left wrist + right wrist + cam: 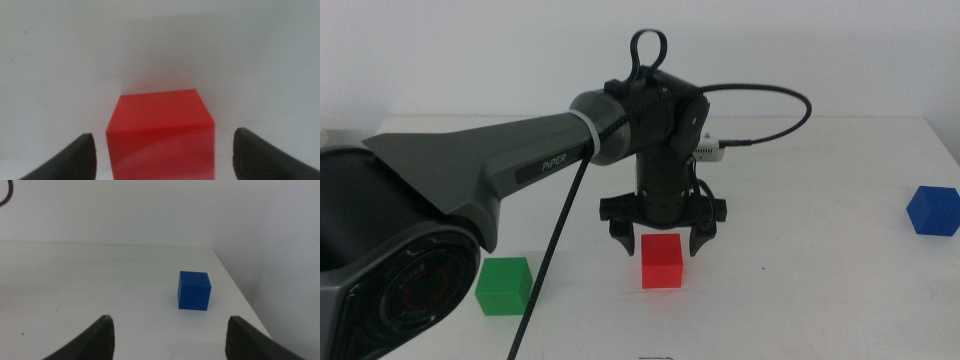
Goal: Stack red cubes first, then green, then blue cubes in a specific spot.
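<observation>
The green cube comes after red, so my left gripper needs to next leave the red cube and close on the upper part [504,275] of the green cube.
The red cube [662,261] sits on the white table near the front centre. My left gripper [660,243] hangs open just above and behind it, its jaws spread wider than the cube and not touching it. In the left wrist view the red cube [160,132] lies between the two open jaws. The green cube [504,285] rests on the table at the front left. The blue cube [932,210] rests at the far right; it also shows in the right wrist view [193,290], ahead of my open right gripper [167,335], which is out of the middle view.
The left arm [470,190] reaches in from the left over the table, its black cable [790,110] looping behind it. The table's right edge [240,292] runs close beside the blue cube.
</observation>
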Available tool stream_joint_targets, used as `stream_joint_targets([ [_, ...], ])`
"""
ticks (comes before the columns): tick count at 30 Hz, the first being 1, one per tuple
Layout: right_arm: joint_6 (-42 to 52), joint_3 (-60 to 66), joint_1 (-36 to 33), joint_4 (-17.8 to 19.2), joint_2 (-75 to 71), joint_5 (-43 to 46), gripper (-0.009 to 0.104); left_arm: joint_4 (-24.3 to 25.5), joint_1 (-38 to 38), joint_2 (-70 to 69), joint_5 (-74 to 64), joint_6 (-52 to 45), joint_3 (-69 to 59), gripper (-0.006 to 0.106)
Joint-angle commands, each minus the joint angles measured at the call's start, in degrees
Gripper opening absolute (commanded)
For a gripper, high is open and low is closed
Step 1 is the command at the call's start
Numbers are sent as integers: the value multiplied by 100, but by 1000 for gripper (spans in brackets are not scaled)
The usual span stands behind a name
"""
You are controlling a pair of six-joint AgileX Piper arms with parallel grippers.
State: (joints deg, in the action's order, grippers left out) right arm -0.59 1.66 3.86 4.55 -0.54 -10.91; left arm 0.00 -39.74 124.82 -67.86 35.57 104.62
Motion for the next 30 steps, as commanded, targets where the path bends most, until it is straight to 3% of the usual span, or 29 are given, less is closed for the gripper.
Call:
stream_joint_targets([
  [1,59,-102,31,69,-127,412,57,0,-5,-364,-220,-34,348,94],
  [11,59,-102,31,69,-127,412,57,141,-5,-570,-774,-140,1026,94],
  [16,59,-102,31,69,-127,412,57,586,-5,-1028,-774,-140,954,94],
  [20,59,-102,31,69,-127,412,57,909,39,-1629,-774,-140,533,94],
  [30,59,-102,31,69,-127,412,57,942,786,-3453,-774,-300,-1701,94],
])
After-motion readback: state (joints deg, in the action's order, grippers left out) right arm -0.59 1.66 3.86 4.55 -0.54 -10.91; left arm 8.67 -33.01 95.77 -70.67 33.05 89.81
